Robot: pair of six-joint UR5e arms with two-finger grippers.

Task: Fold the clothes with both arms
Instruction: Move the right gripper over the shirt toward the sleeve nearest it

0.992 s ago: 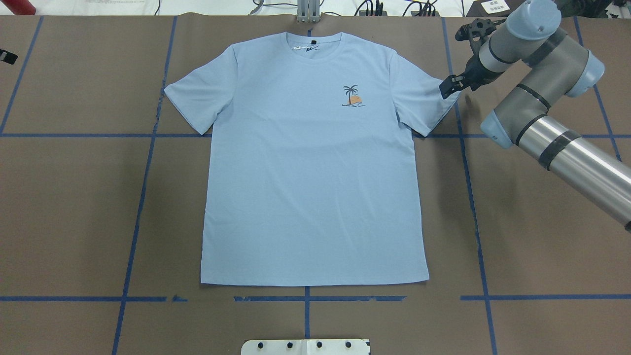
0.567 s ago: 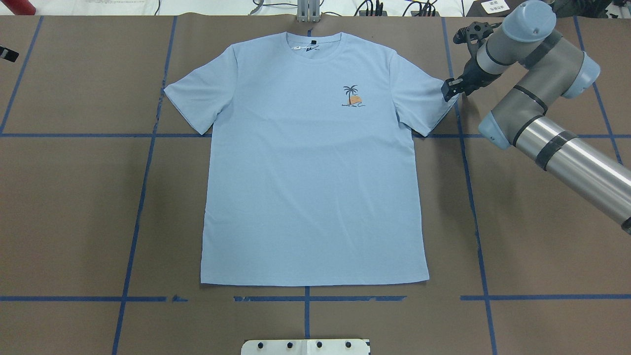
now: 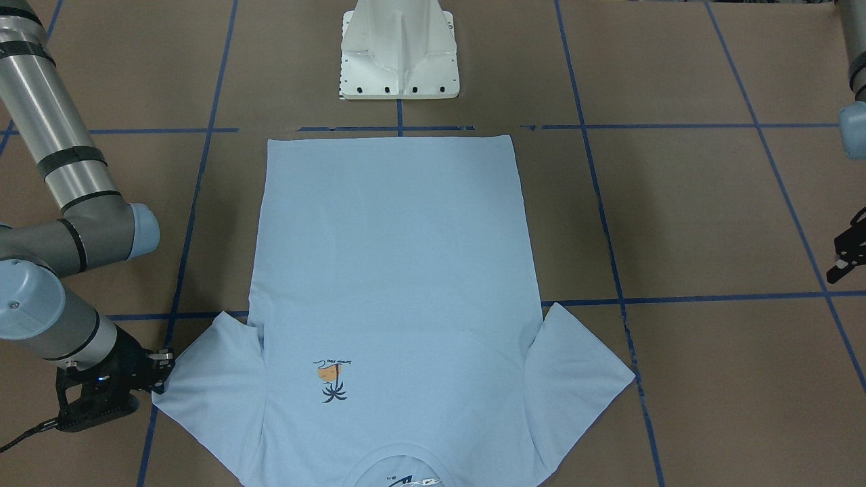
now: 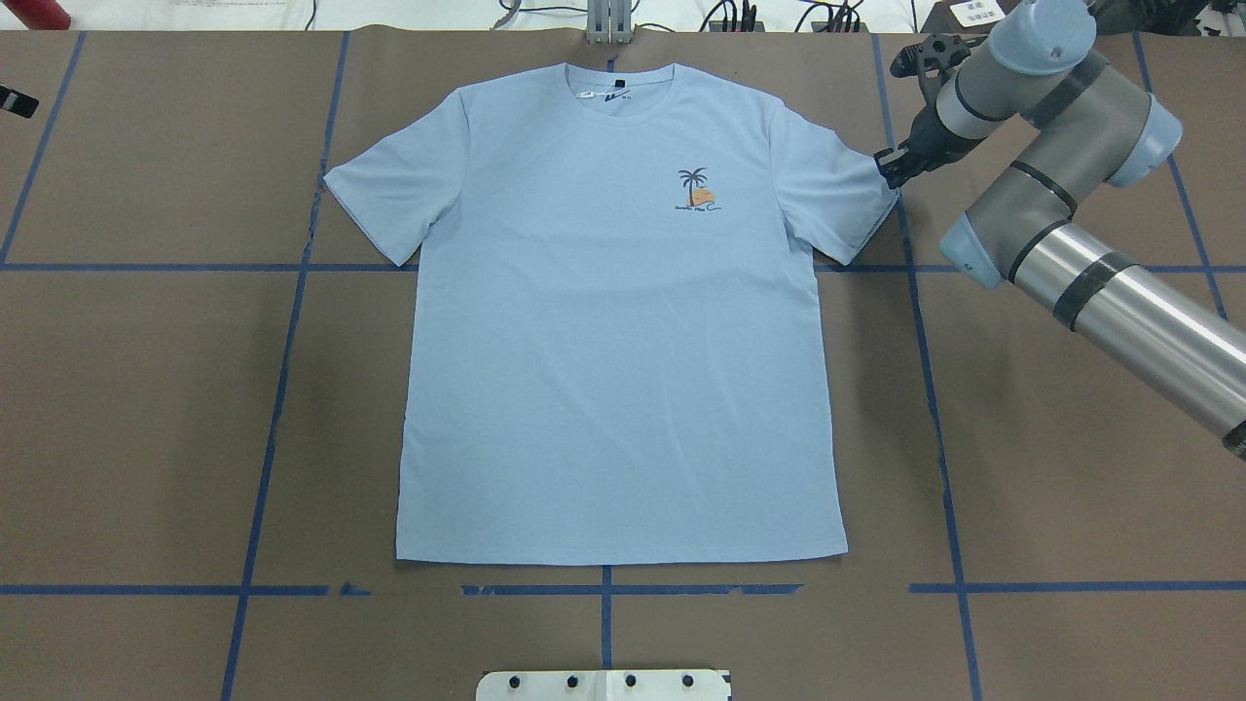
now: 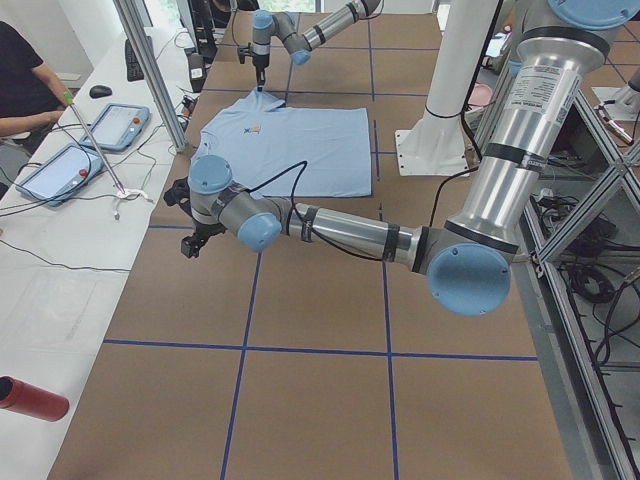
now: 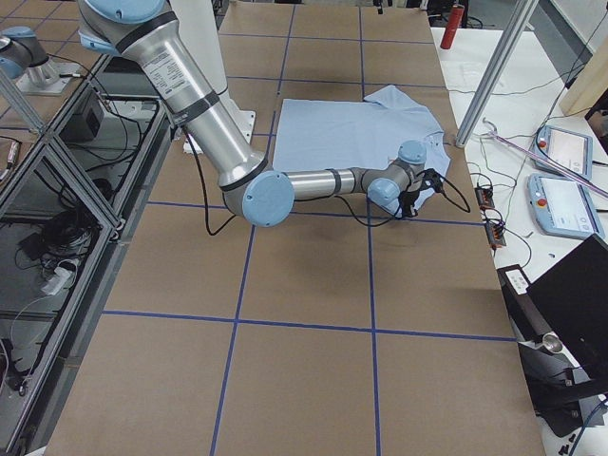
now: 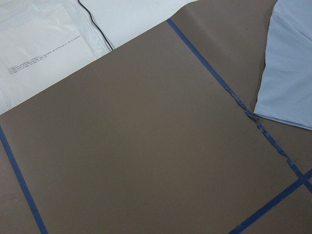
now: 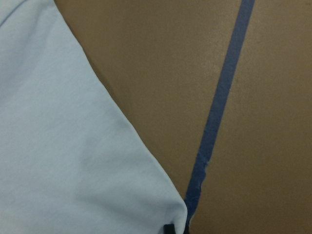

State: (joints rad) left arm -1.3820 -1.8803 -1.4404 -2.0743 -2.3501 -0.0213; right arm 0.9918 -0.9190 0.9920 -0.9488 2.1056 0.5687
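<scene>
Next, I release the sleeve corner from my right gripper in the air above the shirt's chest [image 3: 316, 394], next to the palm-tree print.
The light blue T-shirt [image 4: 613, 321] lies flat and face up on the brown table, neck at the far side; the palm-tree print [image 4: 696, 190] is on the chest. My right gripper [image 4: 888, 166] is down at the outer corner of the shirt's right sleeve [image 4: 837, 195]. It looks shut on that corner, which reaches the black fingertip at the bottom edge of the right wrist view [image 8: 168, 228]. It also shows in the front-facing view [image 3: 164, 370]. My left gripper [image 3: 846, 264] hangs over bare table far from the left sleeve [image 7: 292, 73]. I cannot tell if it is open.
The white pedestal base [image 3: 399, 54] stands at the near table edge behind the shirt's hem. Blue tape lines [image 4: 282, 389] grid the brown table cover. A side bench with tablets [image 5: 90, 140], cables, a metal post [image 5: 150, 80] and an operator [image 5: 20, 80] runs along the far side.
My right gripper has moved in and down onto the right sleeve's corner and its fingers have narrowed. The sleeve tip has shifted slightly inward. The rest of the shirt has not moved.
</scene>
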